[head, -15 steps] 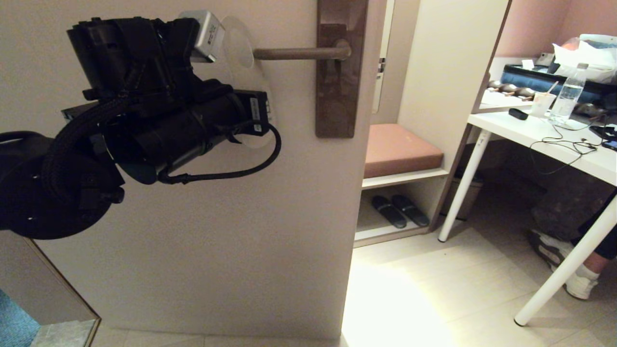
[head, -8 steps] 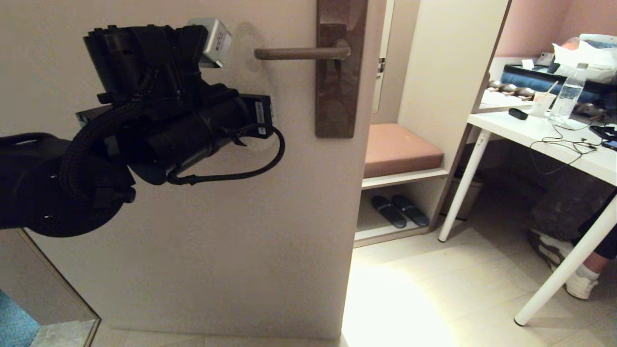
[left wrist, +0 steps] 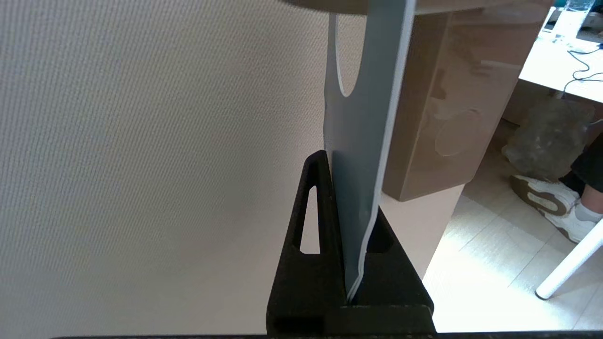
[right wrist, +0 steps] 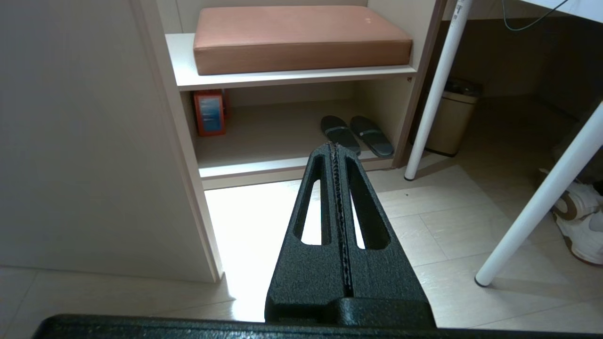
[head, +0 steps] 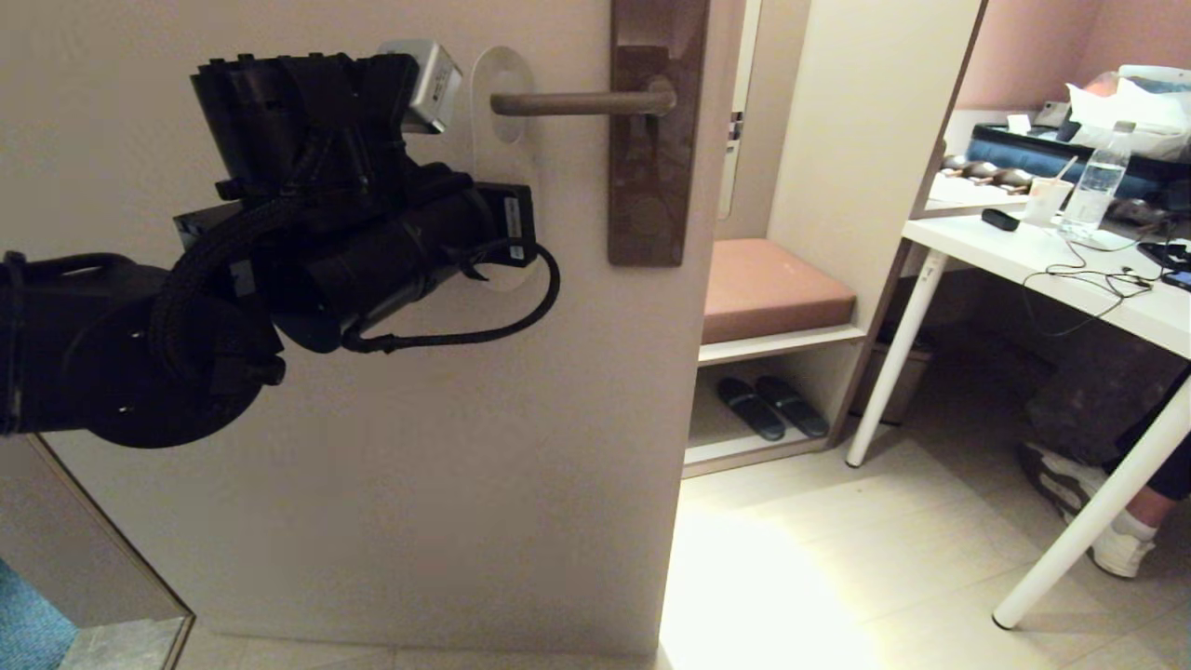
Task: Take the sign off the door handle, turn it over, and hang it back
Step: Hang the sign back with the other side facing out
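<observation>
Once the robot's left gripper lets go, the sign will hang from the door handle, in front of the brown backplate's edge (head: 621,184) (left wrist: 425,101). The sign's hole is now around the handle's tip.
The sign (head: 490,166) shows its white side in the head view, and its oval hole sits around the free tip of the door handle (head: 582,102). The handle is a slim brown lever on a tall brown backplate (head: 651,177). My left gripper (left wrist: 351,186) is shut on the sign's lower end. In the left wrist view the sign (left wrist: 360,122) shows its grey-blue side nearly edge-on, with the backplate (left wrist: 443,103) behind it. My right gripper (right wrist: 335,147) is shut and empty, low down, pointing level towards the shelf.
The cream door (head: 419,465) ends at its right edge. Beyond it are a shelf with a pink cushion (head: 768,288), black slippers (head: 772,407), a white table (head: 1070,279) with a bottle (head: 1098,191) and a person's shoe (head: 1117,549).
My left arm has moved right and a little down with the sign. The sign has turned more edge-on and its hole has come over the lever's tip.
</observation>
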